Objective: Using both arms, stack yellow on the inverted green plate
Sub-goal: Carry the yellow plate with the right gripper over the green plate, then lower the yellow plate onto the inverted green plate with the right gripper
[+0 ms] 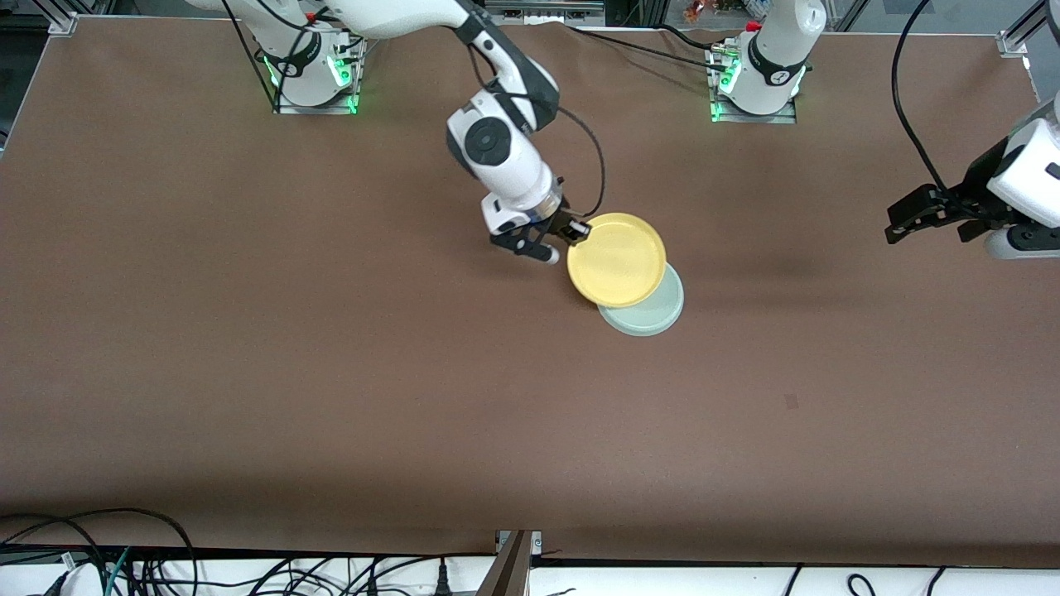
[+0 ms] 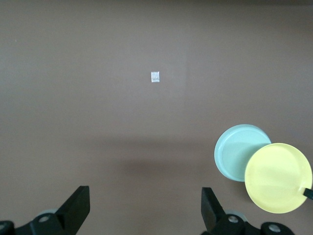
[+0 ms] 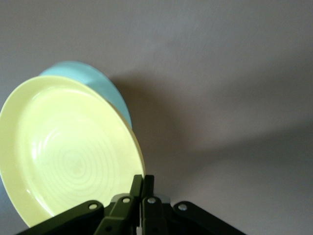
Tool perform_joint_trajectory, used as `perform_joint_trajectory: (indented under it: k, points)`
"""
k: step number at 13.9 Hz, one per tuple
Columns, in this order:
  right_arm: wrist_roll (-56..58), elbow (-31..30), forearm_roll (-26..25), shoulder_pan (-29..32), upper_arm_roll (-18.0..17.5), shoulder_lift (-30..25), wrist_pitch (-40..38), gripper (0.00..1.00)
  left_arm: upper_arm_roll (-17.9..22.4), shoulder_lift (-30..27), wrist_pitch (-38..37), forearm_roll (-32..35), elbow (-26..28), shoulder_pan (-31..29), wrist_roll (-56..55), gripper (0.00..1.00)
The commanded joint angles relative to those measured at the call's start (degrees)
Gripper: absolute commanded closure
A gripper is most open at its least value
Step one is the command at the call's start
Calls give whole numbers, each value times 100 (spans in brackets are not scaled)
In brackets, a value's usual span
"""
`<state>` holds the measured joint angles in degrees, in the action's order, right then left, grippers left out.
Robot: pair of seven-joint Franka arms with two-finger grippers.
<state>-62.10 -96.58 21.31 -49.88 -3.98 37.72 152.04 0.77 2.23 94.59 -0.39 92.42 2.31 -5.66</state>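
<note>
The robot's right gripper should release the yellow plate squarely over the middle of the pale green plate (image 1: 642, 288) (image 3: 76, 122).
The yellow plate (image 1: 616, 258) hangs tilted in the air, partly over the pale green plate (image 1: 651, 308), which lies on the table mid-way between the arms. My right gripper (image 1: 577, 232) is shut on the yellow plate's rim. In the right wrist view the yellow plate (image 3: 68, 152) fills the frame beside the pinching fingers (image 3: 142, 185), with the green plate (image 3: 100, 83) peeking from under it. My left gripper (image 1: 903, 217) is open and empty, up over the left arm's end of the table; its view shows the green plate (image 2: 237, 152) and the yellow plate (image 2: 278, 177) far off.
A brown table (image 1: 331, 372) spreads all round. A small pale mark (image 1: 791, 402) lies on it nearer the front camera, also in the left wrist view (image 2: 155, 77). Cables (image 1: 124, 563) run along the front edge.
</note>
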Motion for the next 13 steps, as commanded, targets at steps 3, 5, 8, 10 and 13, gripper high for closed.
perform_joint_trajectory:
  k: [3, 5, 8, 10, 13]
  points:
    - [-531, 139, -4, -952, 783, 534, 862, 100, 37, -442, 253, -40, 575, -116, 162, 0]
    - [-540, 244, -13, -998, 828, 640, 880, 100, 37, -390, 253, -32, 540, -142, 188, 0]
    - [-558, 568, 5, -998, 872, 842, 872, 100, 2, -416, 235, 30, 558, -204, 197, 0]
    - [-724, 832, -13, -998, 907, 1070, 872, 100, -77, -416, 183, 135, 523, -195, 188, 0]
    - [-742, 1175, -4, -998, 960, 1369, 880, 100, -156, -398, 112, 144, 496, -195, 197, 0]
